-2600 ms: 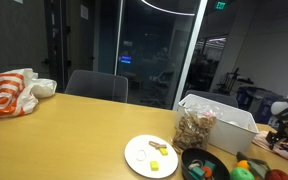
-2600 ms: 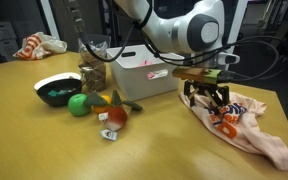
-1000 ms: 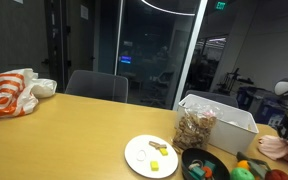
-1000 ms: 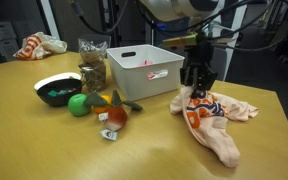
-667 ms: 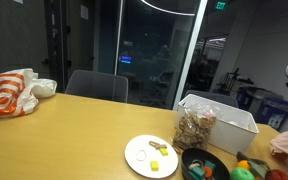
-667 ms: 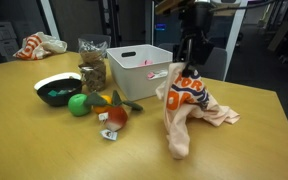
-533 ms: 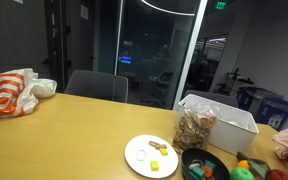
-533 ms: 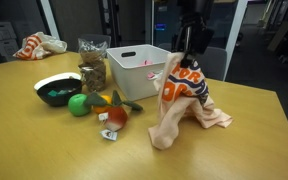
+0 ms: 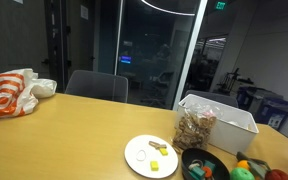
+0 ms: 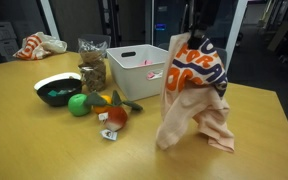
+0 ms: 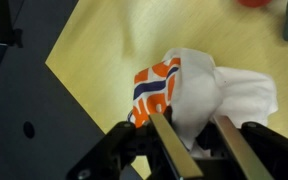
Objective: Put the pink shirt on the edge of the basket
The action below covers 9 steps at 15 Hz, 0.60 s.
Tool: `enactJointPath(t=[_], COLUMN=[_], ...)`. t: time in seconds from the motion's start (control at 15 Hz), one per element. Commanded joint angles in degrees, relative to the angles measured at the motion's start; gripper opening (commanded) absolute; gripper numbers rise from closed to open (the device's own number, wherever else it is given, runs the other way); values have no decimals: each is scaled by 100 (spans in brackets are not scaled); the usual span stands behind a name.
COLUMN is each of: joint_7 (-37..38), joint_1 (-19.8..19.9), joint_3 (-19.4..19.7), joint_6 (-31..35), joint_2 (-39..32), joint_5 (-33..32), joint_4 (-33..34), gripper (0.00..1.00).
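Observation:
I will let the pink shirt go from my gripper over the basket's rim, at the end (image 9: 253, 133) opposite the bag of snacks.
The pink shirt (image 10: 194, 95), pale with an orange and navy print, hangs bunched from the top of the frame, and its lower folds reach the wooden table (image 10: 44, 140). My gripper (image 11: 206, 140) is shut on the shirt (image 11: 199, 85), with white cloth pinched between the two fingers (image 11: 174, 152). In an exterior view the gripper itself is mostly cut off above the shirt. The white basket (image 10: 139, 70) stands just left of the hanging shirt, apart from it. The basket (image 9: 222, 118) also shows in an exterior view, where the shirt is only a pink sliver at the right edge.
On the table left of the basket are a bag of snacks (image 10: 92, 65), a black bowl (image 10: 56, 90), a green ball (image 10: 78, 104) and small toy foods (image 10: 114, 113). A white plate (image 9: 151, 155), an orange-and-white bag (image 9: 9, 92) and a chair (image 9: 96, 87) also stand here.
The gripper rose with the shirt. The cloth, which lay spread on the table beside the basket, now hangs upright from the gripper with only its lower end touching the table.

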State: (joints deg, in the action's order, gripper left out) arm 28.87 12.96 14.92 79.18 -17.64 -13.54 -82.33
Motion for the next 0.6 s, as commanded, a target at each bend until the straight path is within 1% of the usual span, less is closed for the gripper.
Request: enactJointPath(t=[0.0, 0.2, 0.33, 0.53], joint_7=[335, 323, 270, 80], joint_1=[-318, -618, -817, -984], joint_3=[-32, -222, -385, -619], joint_6=[-25, 320, 681, 1257], joint_2=[229, 318, 364, 361], joint_5=[-510, -853, -1000, -822], joint_4=[-60, -127, -174, -184], gripper=[9, 9, 9, 9])
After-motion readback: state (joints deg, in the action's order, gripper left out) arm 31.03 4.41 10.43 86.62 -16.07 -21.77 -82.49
